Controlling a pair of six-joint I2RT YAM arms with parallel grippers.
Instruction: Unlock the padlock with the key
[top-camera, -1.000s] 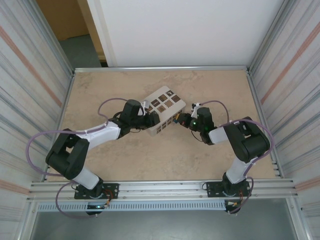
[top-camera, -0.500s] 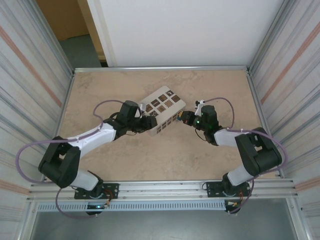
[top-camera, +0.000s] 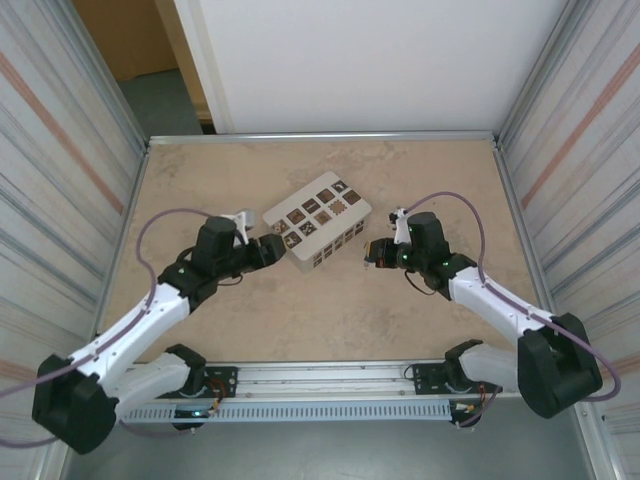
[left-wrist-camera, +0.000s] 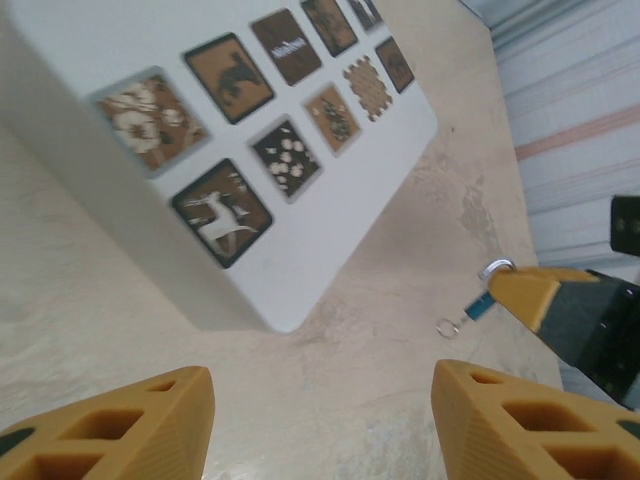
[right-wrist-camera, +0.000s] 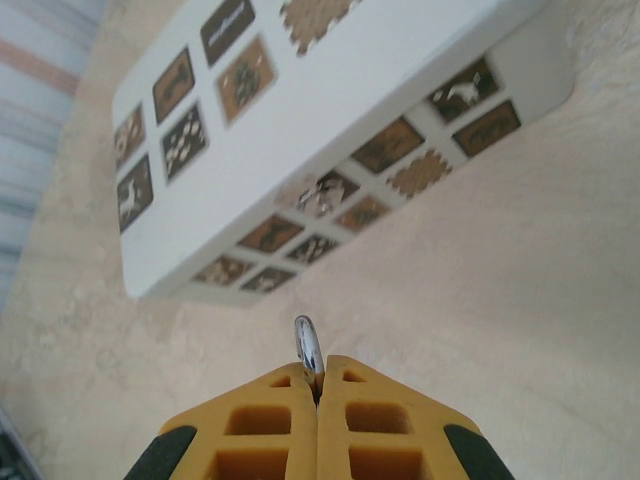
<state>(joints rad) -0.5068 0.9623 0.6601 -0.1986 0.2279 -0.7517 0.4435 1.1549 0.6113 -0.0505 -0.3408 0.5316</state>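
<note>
Next, I release the padlock with my right gripper on the bare table just inside the near rail (top-camera: 369, 330).
My right gripper (top-camera: 372, 252) is shut on the padlock, just right of the pale box (top-camera: 318, 220). In the right wrist view the fingers (right-wrist-camera: 290, 410) are pressed together and a silver shackle loop (right-wrist-camera: 307, 345) sticks out between their tips. The left wrist view shows that loop (left-wrist-camera: 497, 267) at the right gripper's yellow fingertip (left-wrist-camera: 540, 295), the small blue body (left-wrist-camera: 478, 305) below it and a tiny ring (left-wrist-camera: 448, 325) hanging from it. The key itself cannot be made out. My left gripper (top-camera: 268, 248) is open and holds nothing, a little left of the box (left-wrist-camera: 300, 150), over bare table (left-wrist-camera: 320, 400).
The pale box with brown patterned squares (right-wrist-camera: 330, 110) lies at an angle mid-table between the two grippers. Ribbed metal walls (top-camera: 70, 180) close in both sides, and a rail (top-camera: 330, 375) runs along the near edge.
The left gripper has drawn back leftwards off the box's near end. The right gripper has backed a little away from the box's right side. Both arms have lifted their grippers.
</note>
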